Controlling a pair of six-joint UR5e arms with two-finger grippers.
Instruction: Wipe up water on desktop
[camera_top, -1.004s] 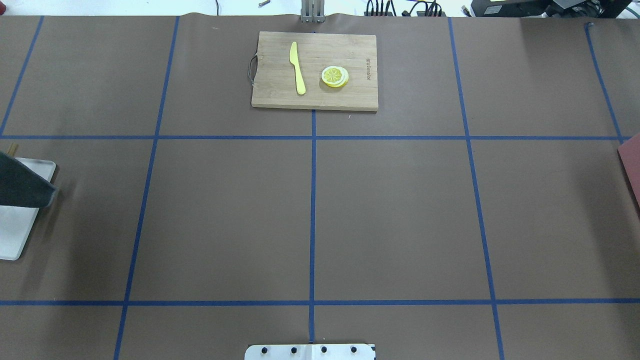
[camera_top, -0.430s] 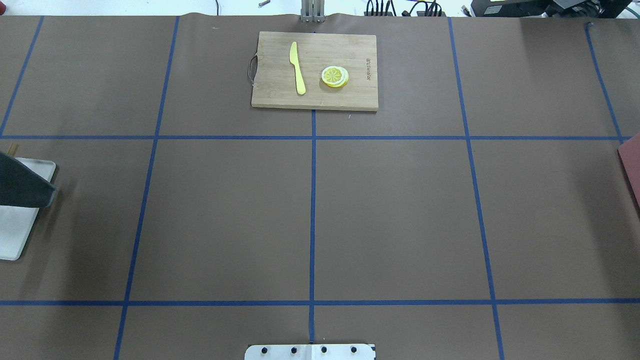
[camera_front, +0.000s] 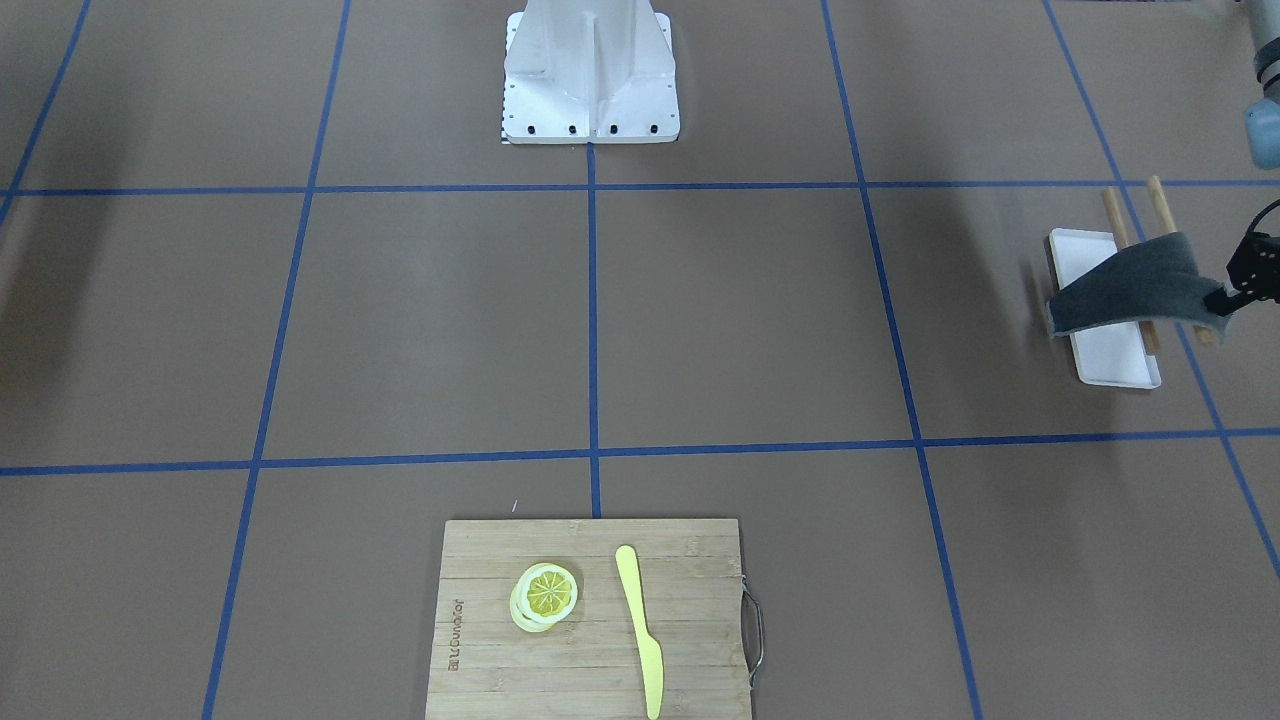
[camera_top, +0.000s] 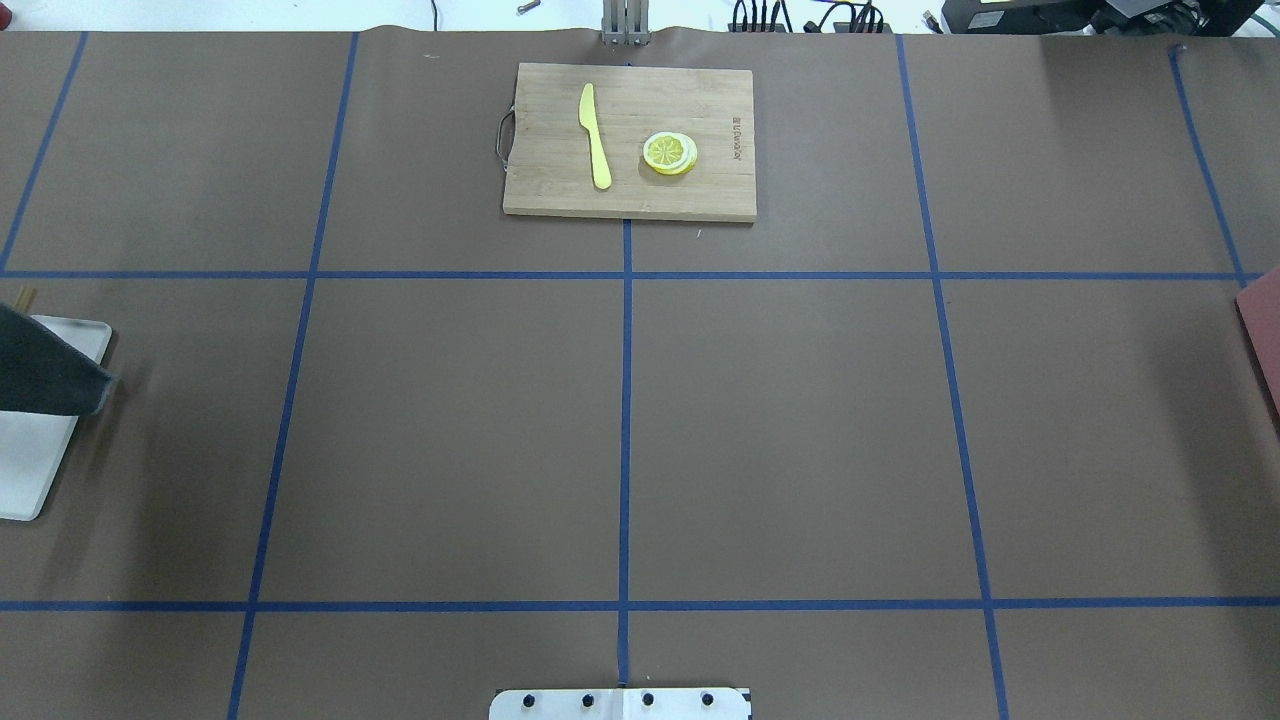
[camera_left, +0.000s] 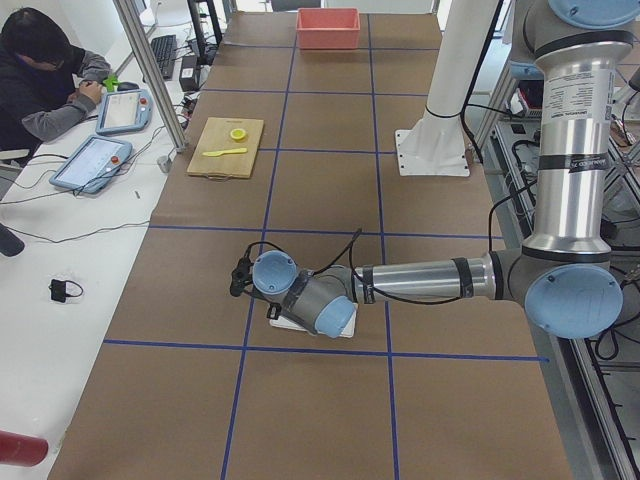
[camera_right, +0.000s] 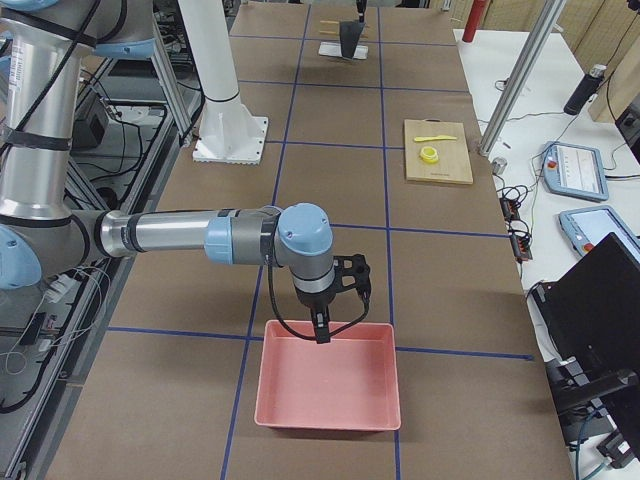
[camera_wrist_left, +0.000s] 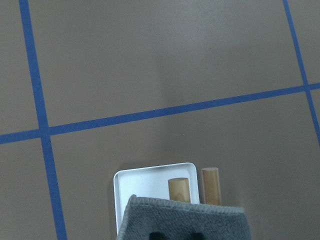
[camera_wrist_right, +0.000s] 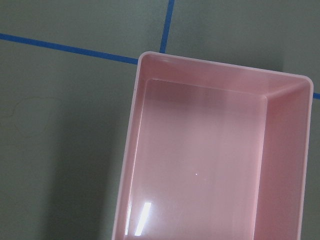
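The dark grey cloth is held just by its very edge in my left gripper, so I should open, reach farther in and grip closer to its middle (camera_front: 1178, 283) before I wipe.
The brown desktop (camera_top: 800, 430) with blue tape lines shows no visible water in the overhead view. A faint outline mark (camera_wrist_right: 30, 117) lies on it in the right wrist view. My left gripper (camera_front: 1240, 285) is at a dark grey cloth (camera_front: 1125, 290) that lies draped over wooden sticks by a white tray (camera_front: 1110, 365) at the table's left end. The cloth also shows in the overhead view (camera_top: 40, 370) and the left wrist view (camera_wrist_left: 182, 220). My right gripper (camera_right: 322, 330) hovers over the rim of a pink bin (camera_right: 328, 375). I cannot tell whether it is open or shut.
One wooden stick (camera_front: 1115, 215) lies over the tray and another beside it, under the cloth. A bamboo cutting board (camera_top: 560, 190) with a yellow knife (camera_top: 595, 135) and lemon slices (camera_top: 670, 153) sits at the far middle. The robot's base (camera_front: 590, 75) stands at the near edge.
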